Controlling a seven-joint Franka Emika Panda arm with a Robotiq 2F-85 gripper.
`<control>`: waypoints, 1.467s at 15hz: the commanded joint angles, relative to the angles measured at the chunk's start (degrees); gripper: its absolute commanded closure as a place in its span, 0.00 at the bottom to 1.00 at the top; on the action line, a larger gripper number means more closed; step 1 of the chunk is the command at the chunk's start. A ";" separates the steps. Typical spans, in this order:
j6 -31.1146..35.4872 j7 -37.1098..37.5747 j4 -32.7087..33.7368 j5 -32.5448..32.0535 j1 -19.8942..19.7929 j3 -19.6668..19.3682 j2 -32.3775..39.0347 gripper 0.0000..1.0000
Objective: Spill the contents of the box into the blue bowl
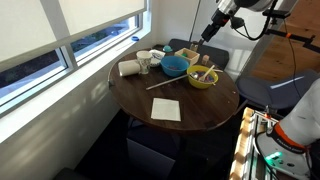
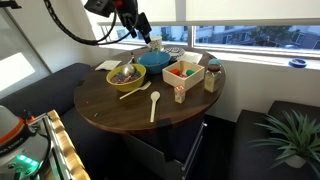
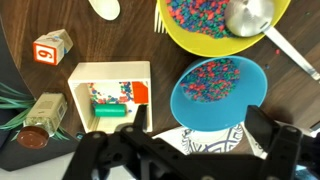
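Observation:
Next, I move to the white open box with the green cylinder and grab the side [image 1: 181, 56] [image 3: 149, 115] facing the blue bowl.
The light-blue bowl [image 3: 220, 92] sits on the round wooden table and holds a layer of small coloured pieces [image 3: 212, 80], many of them red-orange. It also shows in both exterior views [image 1: 175, 66] [image 2: 155, 60]. A flat white thing with a blue printed face [image 3: 205, 140] lies right beside the bowl; it is not the box. My gripper [image 3: 198, 122] hangs above it and the bowl's rim, open and empty. In both exterior views [image 1: 208, 33] [image 2: 140, 25] the gripper is well above the table.
A yellow-green bowl [image 3: 215, 25] with coloured pieces and a metal ladle stands next to the blue bowl. A white open box [image 3: 110, 95] holds a green cylinder. A small toy block [image 3: 50, 48], a jar [image 3: 40, 122], a spoon [image 2: 154, 105] and a napkin [image 1: 166, 109] are also on the table.

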 commanded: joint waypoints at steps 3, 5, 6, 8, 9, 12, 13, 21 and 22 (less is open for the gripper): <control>5.73 -0.76 3.83 4.34 -1.53 -0.05 10.63 0.00; 7.31 -0.29 4.28 4.44 -2.79 0.20 13.19 0.00; 8.42 -0.09 4.47 4.33 -3.44 0.27 14.21 0.00; 11.26 -0.26 4.51 4.21 -4.61 0.43 15.53 0.00; 12.70 -0.24 4.60 4.66 -5.04 0.60 16.14 0.00; 12.08 0.63 4.25 3.99 -5.72 1.21 15.68 0.00; 12.09 0.76 4.45 4.17 -5.82 1.23 15.92 0.00; 15.86 0.82 5.79 3.50 -5.56 1.90 19.21 0.00; 16.46 -0.05 6.28 4.06 -5.48 2.27 19.90 0.00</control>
